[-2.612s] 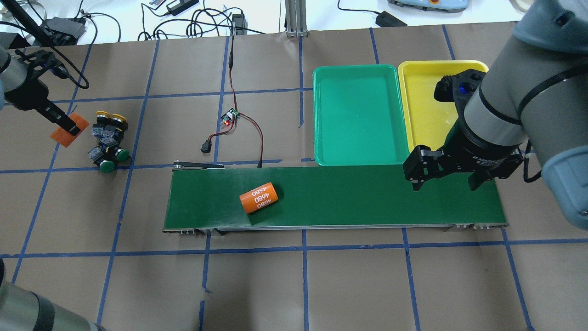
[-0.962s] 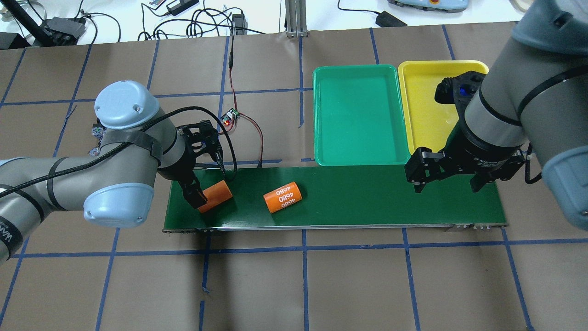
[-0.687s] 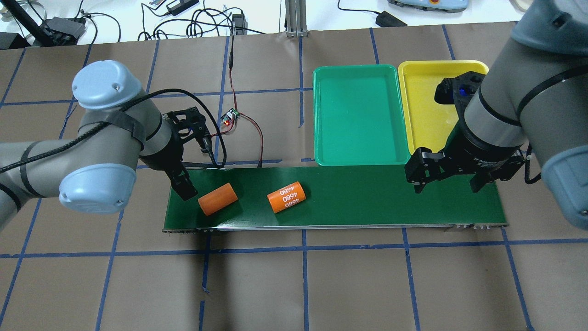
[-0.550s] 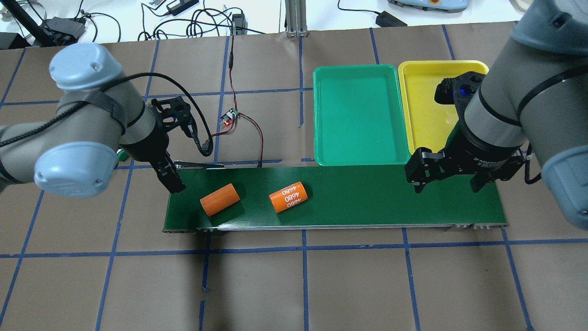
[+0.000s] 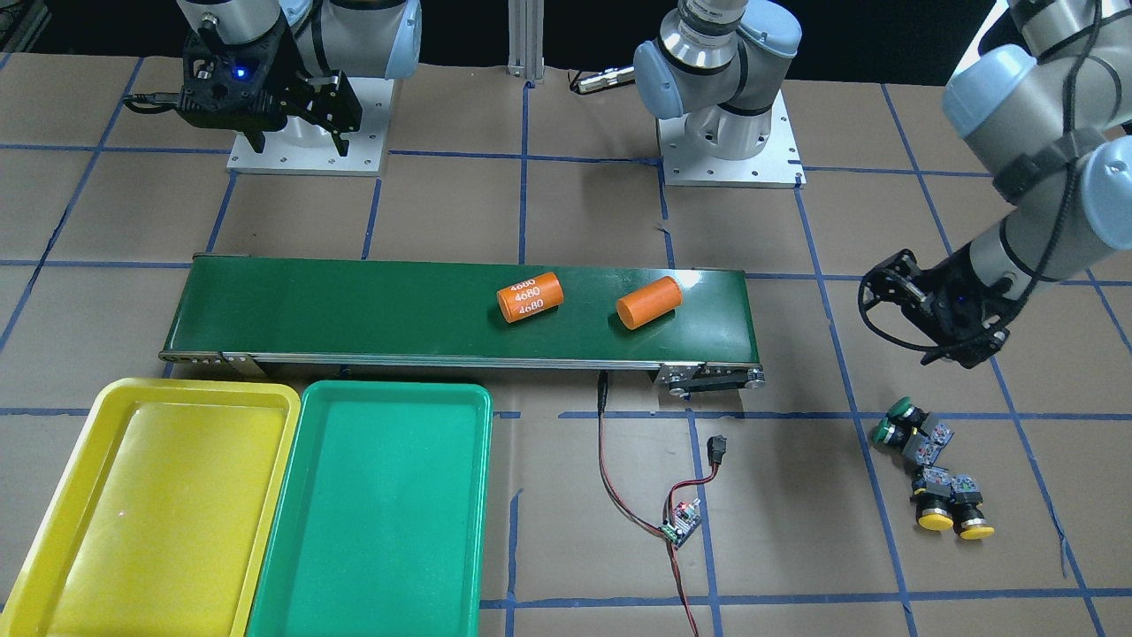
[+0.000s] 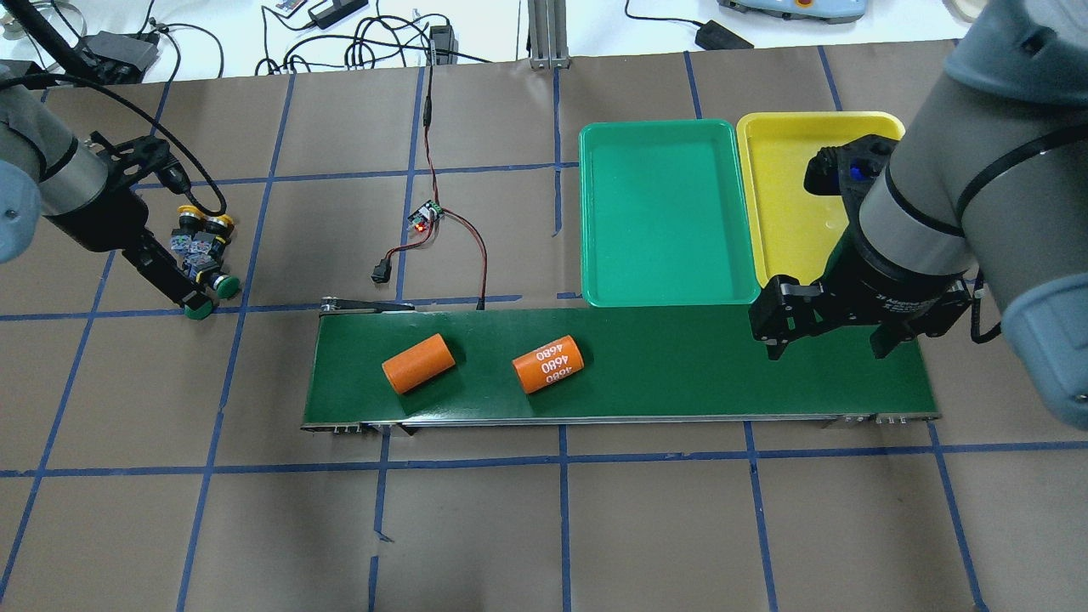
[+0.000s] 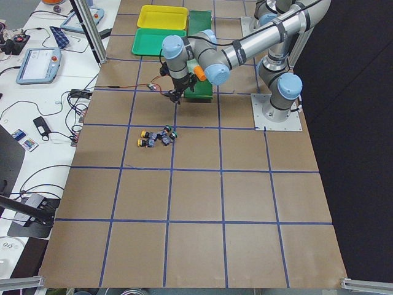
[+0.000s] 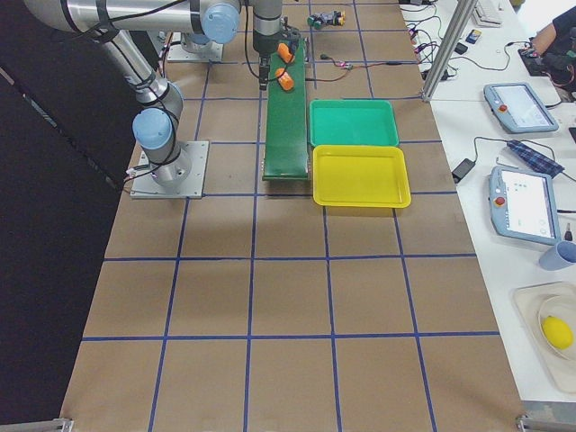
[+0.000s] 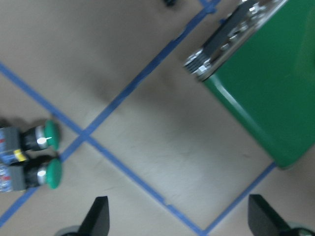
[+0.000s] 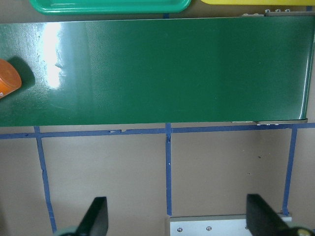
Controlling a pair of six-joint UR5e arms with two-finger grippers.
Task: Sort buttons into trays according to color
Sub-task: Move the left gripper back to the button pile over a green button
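The robot's left gripper will next close on the black part (image 5: 897, 436) (image 9: 32, 139) under the cap of the green-capped button that is nearer the yellow-capped buttons.
Four buttons lie in a cluster at the table's left: two yellow-capped (image 6: 221, 222) and two green-capped (image 6: 226, 286), also in the front view (image 5: 937, 519) (image 5: 891, 412). My left gripper (image 6: 181, 289) is open and empty, right beside the green ones; the left wrist view shows both green caps (image 9: 48, 173) left of its fingers (image 9: 97, 219). The green tray (image 6: 663, 212) and the yellow tray (image 6: 778, 195) stand side by side behind the belt, with nothing in them. My right gripper (image 6: 826, 344) is open and empty above the belt's right end.
A long dark-green conveyor belt (image 6: 680, 365) carries a plain orange cylinder (image 6: 418, 363) and one printed "4680" (image 6: 548, 365). A small circuit board (image 6: 424, 218) with red and black wires lies behind the belt's left end.
My left gripper let go of the plain orange cylinder on the belt and swung left to the button cluster. Both cylinders have drifted right along the belt. The right arm has not moved.
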